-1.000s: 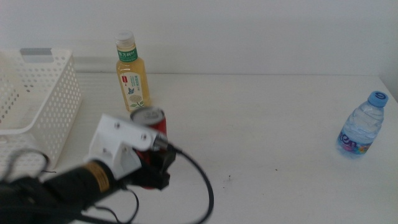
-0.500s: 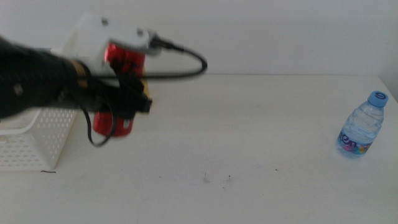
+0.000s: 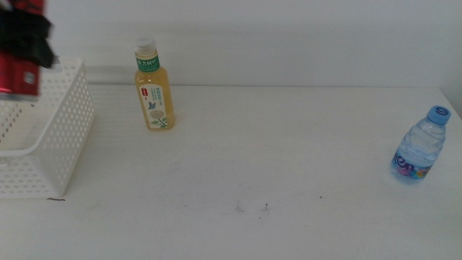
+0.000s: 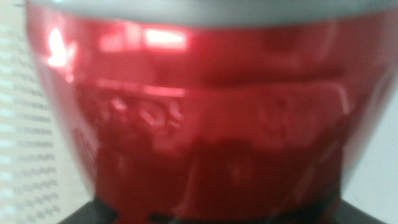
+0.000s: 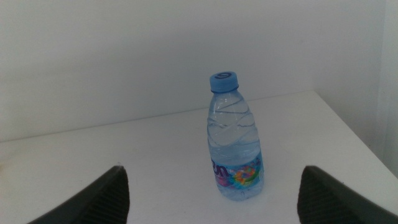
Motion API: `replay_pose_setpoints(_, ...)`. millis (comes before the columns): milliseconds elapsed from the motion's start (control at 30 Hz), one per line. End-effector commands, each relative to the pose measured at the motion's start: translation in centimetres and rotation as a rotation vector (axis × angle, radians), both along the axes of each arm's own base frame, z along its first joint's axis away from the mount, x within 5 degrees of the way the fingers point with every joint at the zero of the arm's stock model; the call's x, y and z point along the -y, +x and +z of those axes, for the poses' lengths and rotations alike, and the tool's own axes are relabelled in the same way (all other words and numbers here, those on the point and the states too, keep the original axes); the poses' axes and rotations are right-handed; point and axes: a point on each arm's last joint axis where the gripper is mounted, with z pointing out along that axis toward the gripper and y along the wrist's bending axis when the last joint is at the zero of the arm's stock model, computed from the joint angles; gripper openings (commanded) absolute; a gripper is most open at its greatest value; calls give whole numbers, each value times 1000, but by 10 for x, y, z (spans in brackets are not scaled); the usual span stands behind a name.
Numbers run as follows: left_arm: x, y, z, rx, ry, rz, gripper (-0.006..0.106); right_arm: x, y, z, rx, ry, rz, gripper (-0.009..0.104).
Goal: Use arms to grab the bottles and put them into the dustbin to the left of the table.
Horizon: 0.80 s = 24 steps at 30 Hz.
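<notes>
The robot's left gripper should release the slim red soda can on the bottom inside the white perforated dustbin (image 3: 33, 123). The can is raised over the dustbin now.
My left gripper (image 3: 25, 36) is at the far left, raised over the white perforated basket (image 3: 50, 137), and is shut on the slim red soda can (image 3: 16, 78). The can fills the left wrist view (image 4: 199, 112). The yellow tea bottle (image 3: 154, 87) with a white cap and green label stands upright just right of the basket. The small clear water bottle (image 3: 421, 146) with a blue cap stands at the far right. In the right wrist view my right gripper (image 5: 212, 180) is open and empty, and that water bottle (image 5: 235, 140) stands a short way ahead between its jaws.
The white table (image 3: 274, 166) stretches between the tea bottle and the water bottle, with a few dark specks near the front. The water bottle stands close to the table's right edge. The basket's perforated wall (image 4: 18, 124) shows beside the can.
My left gripper has lifted the red can from beside the tea bottle and carried it up and to the left, over the basket. Both bottles have stayed put.
</notes>
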Motion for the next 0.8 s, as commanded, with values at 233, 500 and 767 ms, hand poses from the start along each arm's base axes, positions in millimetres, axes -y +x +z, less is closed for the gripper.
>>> replay_pose_setpoints(233, -80, 50, -32, -22, -36, 80, -2, 0, 0, 0, 10, -8, -5, 86)
replay_pose_setpoints(500, -98, 80, -105, -207, -14, 69, -2, 0, 0, 0, 10, -8, -5, 86)
replay_pose_setpoints(767, -103, 94, -145, -287, -23, 72, 18, 0, 0, 0, 10, -8, -5, 86)
